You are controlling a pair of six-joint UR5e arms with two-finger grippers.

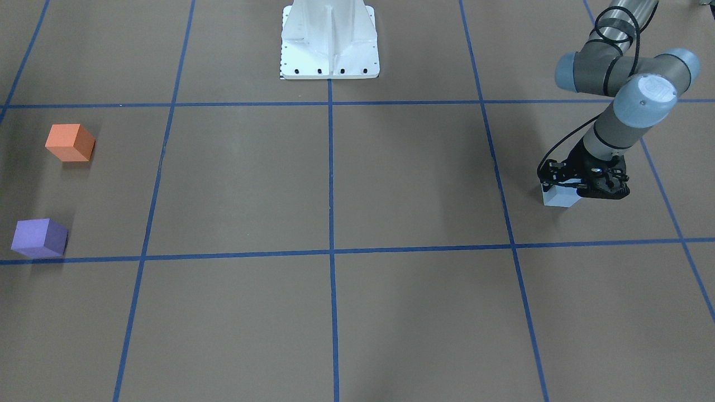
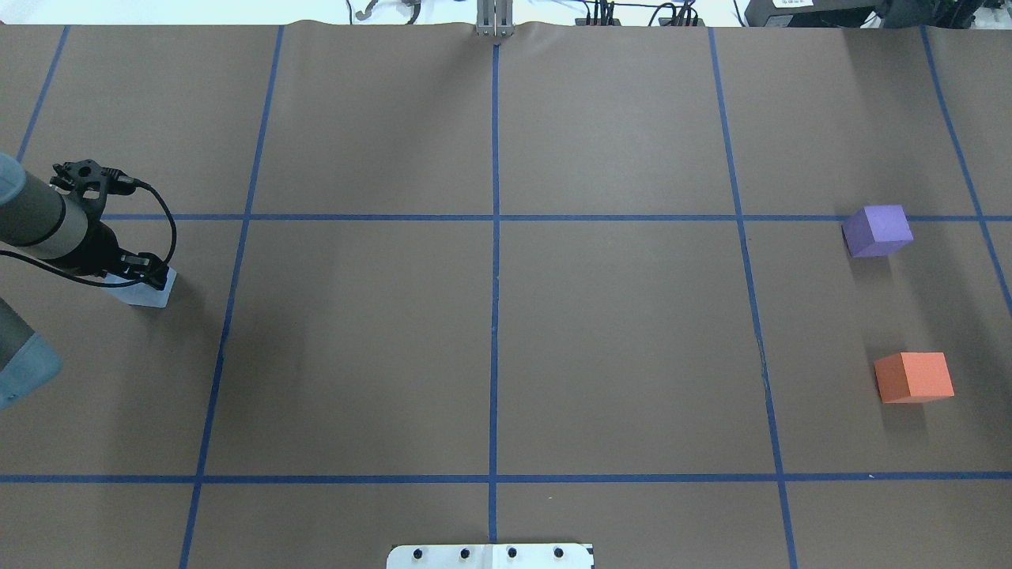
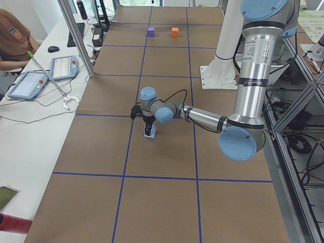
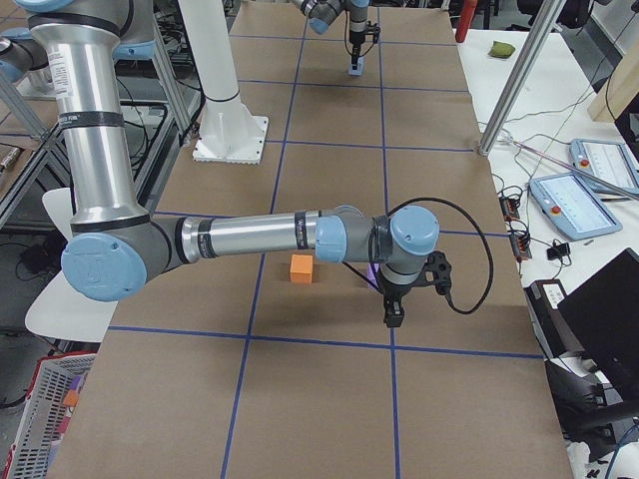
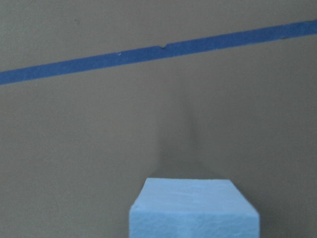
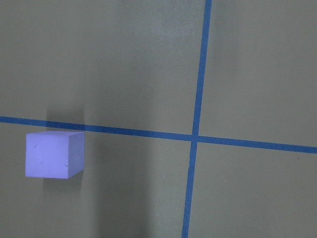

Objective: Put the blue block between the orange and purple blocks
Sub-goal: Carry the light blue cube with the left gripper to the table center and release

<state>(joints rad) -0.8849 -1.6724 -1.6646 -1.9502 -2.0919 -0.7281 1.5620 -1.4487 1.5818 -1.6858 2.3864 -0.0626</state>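
Note:
The robot's left gripper needs to set the light blue block down on the middle tape line before the white base (image 1: 332, 201).
The light blue block (image 1: 560, 197) sits on the brown table at the robot's far left. My left gripper (image 1: 581, 187) is down over it with its jaws still closing on the block's sides. The block also shows in the overhead view (image 2: 149, 293) and fills the bottom of the left wrist view (image 5: 194, 210). The orange block (image 1: 70, 143) and the purple block (image 1: 39, 238) stand apart at the robot's far right. My right gripper (image 4: 395, 317) hangs high near the purple block; I cannot tell whether it is open or shut.
Blue tape lines (image 2: 495, 237) divide the table into squares. The robot's white base (image 1: 329, 39) stands at the table's rear middle. The purple block (image 6: 54, 154) shows in the right wrist view beside a tape crossing.

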